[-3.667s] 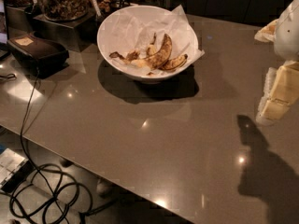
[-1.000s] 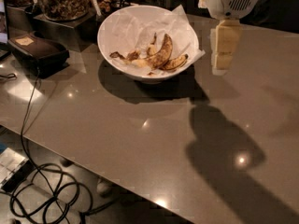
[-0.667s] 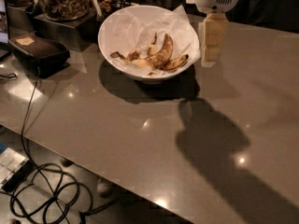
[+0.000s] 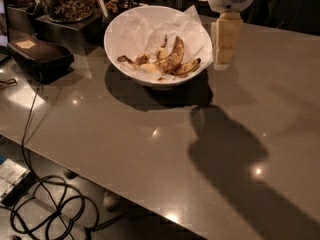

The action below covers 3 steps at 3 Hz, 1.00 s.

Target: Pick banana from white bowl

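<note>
The longer curved banana's far end (image 4: 177, 50) in the white bowl is the next place that my gripper needs to go to and close on.
The white bowl (image 4: 125, 31) stands at the back of the grey counter, lined with crumpled white paper. In it lies a longer curved piece, browned, and a shorter piece (image 4: 187, 66) to its right, with dark scraps to the left. My gripper (image 4: 223, 41) hangs just right of the bowl's right rim, pointing down, a little above the counter. It holds nothing that I can see.
Glass jars of dried snacks (image 4: 65, 1) stand on a dark stand behind the bowl at the left. A dark box (image 4: 40, 56) sits at the counter's left. Cables (image 4: 45, 204) lie on the floor in front. The grey counter (image 4: 165, 149) stretches to the front and right.
The gripper has moved from the far right of the counter leftward, and now hangs close beside the bowl's right rim. The bowl and the pieces have not moved.
</note>
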Each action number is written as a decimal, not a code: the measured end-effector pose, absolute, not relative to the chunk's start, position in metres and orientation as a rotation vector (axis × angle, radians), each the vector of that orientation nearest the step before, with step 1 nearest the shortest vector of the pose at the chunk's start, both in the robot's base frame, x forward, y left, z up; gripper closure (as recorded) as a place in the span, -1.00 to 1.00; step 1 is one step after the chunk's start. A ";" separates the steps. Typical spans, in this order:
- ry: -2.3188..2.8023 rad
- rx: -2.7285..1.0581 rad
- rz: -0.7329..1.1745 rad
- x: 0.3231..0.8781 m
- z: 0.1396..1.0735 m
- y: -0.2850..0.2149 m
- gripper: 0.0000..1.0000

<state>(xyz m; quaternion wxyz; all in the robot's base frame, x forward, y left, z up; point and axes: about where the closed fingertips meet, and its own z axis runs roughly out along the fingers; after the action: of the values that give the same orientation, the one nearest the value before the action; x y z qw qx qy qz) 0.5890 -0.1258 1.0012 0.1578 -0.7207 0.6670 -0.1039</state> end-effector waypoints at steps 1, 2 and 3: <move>1.853 -2.175 -0.314 0.623 0.983 -0.109 -1.00; 1.803 -2.274 -0.324 0.655 0.965 -0.098 -1.00; 1.764 -2.336 -0.325 0.679 0.949 -0.089 -1.00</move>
<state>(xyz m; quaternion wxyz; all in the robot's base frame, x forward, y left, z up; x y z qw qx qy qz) 0.6793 -0.0886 0.9486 0.0980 -0.7893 0.5960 -0.1100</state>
